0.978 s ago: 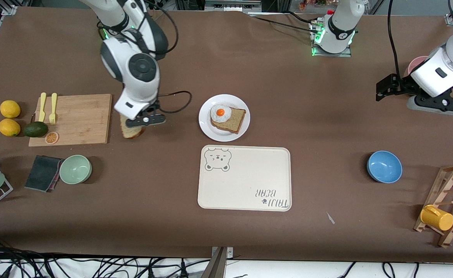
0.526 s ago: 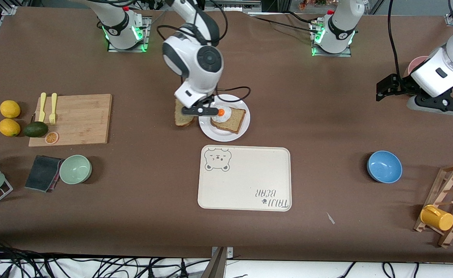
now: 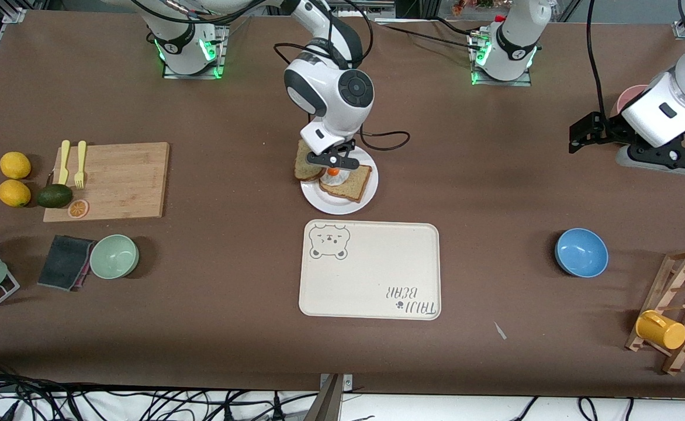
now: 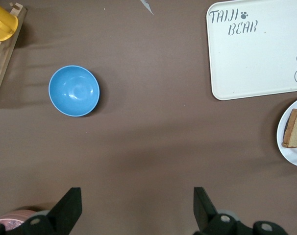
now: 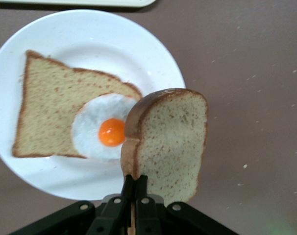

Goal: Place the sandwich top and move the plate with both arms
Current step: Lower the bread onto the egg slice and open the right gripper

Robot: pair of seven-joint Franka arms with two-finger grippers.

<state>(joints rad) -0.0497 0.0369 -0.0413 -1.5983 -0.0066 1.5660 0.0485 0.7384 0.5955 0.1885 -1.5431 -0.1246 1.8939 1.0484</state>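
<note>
The sandwich top will go down from my right gripper across the fried egg and the bare plate (image 3: 329,168) (image 5: 126,139) beside it.
My right gripper (image 3: 332,164) is shut on the sandwich top (image 3: 307,166), a speckled tan slice held on edge by its lower crust. It hangs over the rim of the white plate (image 3: 319,202) on the side toward the right arm's end. On the plate lies a second slice (image 3: 354,184) bearing a fried egg (image 5: 107,129). In the right wrist view the sandwich top (image 5: 170,142) stands between the closed fingers of the right gripper (image 5: 134,183), partly over the plate (image 5: 89,34). My left gripper (image 3: 577,137) waits open over the left arm's end of the table, and in its own view the left gripper (image 4: 136,196) holds nothing.
A cream bear tray (image 3: 372,269) lies nearer the front camera than the plate. A cutting board (image 3: 114,178) with forks, lemons, an avocado and a green bowl (image 3: 114,256) sit toward the right arm's end. A blue bowl (image 3: 581,251) and a rack with a yellow cup (image 3: 661,329) are toward the left arm's end.
My right arm has carried the sandwich top from beside the cutting board across to the plate's edge. The left arm has not moved.
</note>
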